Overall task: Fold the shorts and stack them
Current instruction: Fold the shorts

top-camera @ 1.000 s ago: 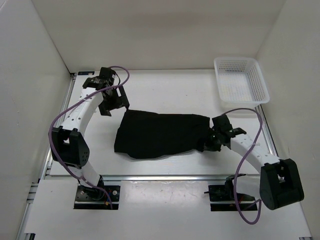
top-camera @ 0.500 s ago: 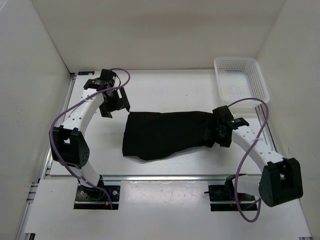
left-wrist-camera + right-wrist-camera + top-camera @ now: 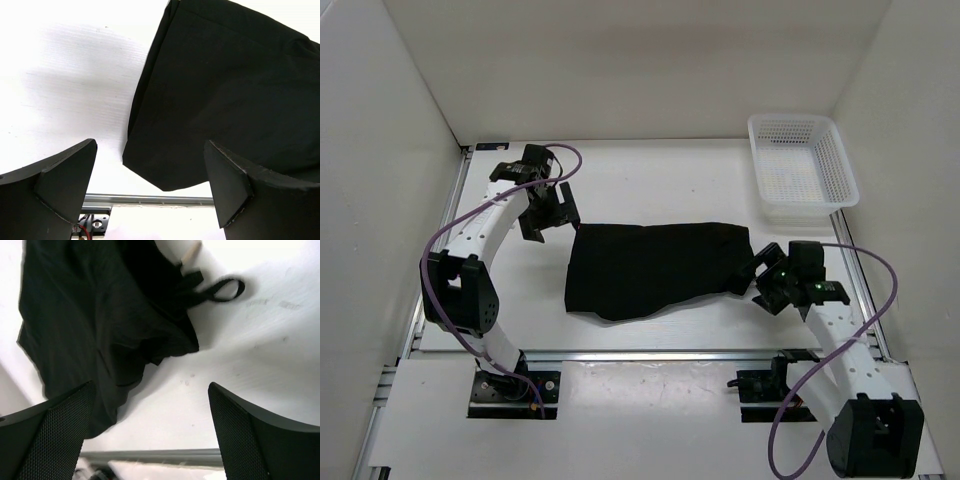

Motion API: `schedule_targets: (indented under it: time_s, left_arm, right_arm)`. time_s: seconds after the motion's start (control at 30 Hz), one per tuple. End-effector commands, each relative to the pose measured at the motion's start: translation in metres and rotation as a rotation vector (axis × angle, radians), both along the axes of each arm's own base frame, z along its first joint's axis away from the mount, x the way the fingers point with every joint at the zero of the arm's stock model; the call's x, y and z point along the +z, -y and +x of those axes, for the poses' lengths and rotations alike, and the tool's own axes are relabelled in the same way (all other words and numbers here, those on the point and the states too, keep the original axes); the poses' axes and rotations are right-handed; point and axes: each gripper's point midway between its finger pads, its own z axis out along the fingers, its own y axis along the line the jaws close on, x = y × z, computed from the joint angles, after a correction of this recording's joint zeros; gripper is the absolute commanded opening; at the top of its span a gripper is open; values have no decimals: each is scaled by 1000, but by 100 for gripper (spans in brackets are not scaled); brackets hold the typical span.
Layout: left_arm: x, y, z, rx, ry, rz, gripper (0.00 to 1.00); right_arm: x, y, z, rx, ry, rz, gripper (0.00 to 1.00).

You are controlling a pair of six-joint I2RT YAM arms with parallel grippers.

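Observation:
The near corner of the waistband (image 3: 739, 286) (image 3: 167, 349) on the black shorts, close to the drawstring loop, should be grabbed next by my right gripper.
The black shorts (image 3: 655, 265) lie folded flat in the middle of the table, long side running left to right. My left gripper (image 3: 552, 222) hovers open just off their far left corner. In the left wrist view the shorts (image 3: 225, 100) fill the upper right and nothing is between the fingers (image 3: 60, 185). My right gripper (image 3: 761, 283) stands open just right of the shorts' right edge, apart from the cloth. The right wrist view shows the bunched right end of the shorts (image 3: 100, 325) and a drawstring loop (image 3: 220, 290) on the white table.
A white mesh basket (image 3: 796, 119) sits at the far right corner. A metal rail (image 3: 650, 353) runs along the table's near edge, with both arm bases in front of it. White walls close in the left, far and right sides.
My right gripper has opened, let go of the shorts' right end and drawn back to the right and nearer. The shorts slid a little rightward first. The left arm barely moved.

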Motion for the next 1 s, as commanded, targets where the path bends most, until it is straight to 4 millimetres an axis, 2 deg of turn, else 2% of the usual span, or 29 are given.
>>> schedule_targets:
  time_s: [0.0,0.03,0.2,0.33,0.4,0.47,0.53,0.57,0.6,0.63,0.67,0.7,0.73,0.83,0.87,0.9,0.97]
  left_arm:
    - [18,1,0,-19,64,-11,100]
    - [18,1,0,-19,64,-11,100]
    - [18,0,-2,-28,56,-6,100]
    - [15,-5,-3,-24,50,8,100]
    - [12,-8,-2,-15,51,7,100]
    - [3,-9,-3,-9,31,-1,100]
    - [-14,-14,-5,17,-1,-21,97]
    - [-23,-10,-8,9,-28,-42,97]
    - [-31,-11,-9,15,-48,-53,95]
    - [-42,-9,-13,23,-62,-68,92]
    - [-51,-6,-16,29,-86,-82,86]
    - [-59,-2,-19,23,-105,-101,84]
    - [-69,-3,-25,33,-133,-100,80]
    - [-84,3,-28,29,-156,-107,63]
    - [-91,6,-31,31,-175,-106,56]
    - [-94,6,-32,40,-187,-106,38]
    - [-100,4,-36,52,-198,-97,21]
  right_arm:
    - [-3,-25,5,-26,-1,213,96]
    - [-3,-26,13,-42,33,240,96]
    - [-25,-28,22,-122,71,324,95]
    - [-44,-8,35,-188,104,210,94]
    - [-45,4,47,-230,121,154,91]
    - [-44,7,58,-244,150,142,88]
    - [-48,5,67,-234,133,115,80]
    - [-57,4,68,-234,101,96,76]
    - [-52,4,75,-220,113,86,70]
    - [-54,2,75,-209,102,68,56]
    - [-55,6,78,-223,94,50,48]
    - [-55,0,78,-194,92,33,39]
    - [-53,3,79,-187,97,11,23]
    - [-45,5,84,-163,98,-58,0]
    - [-40,7,86,-141,100,-90,0]
    - [-37,6,87,-125,102,-114,0]
    - [-35,10,85,-104,86,-165,0]
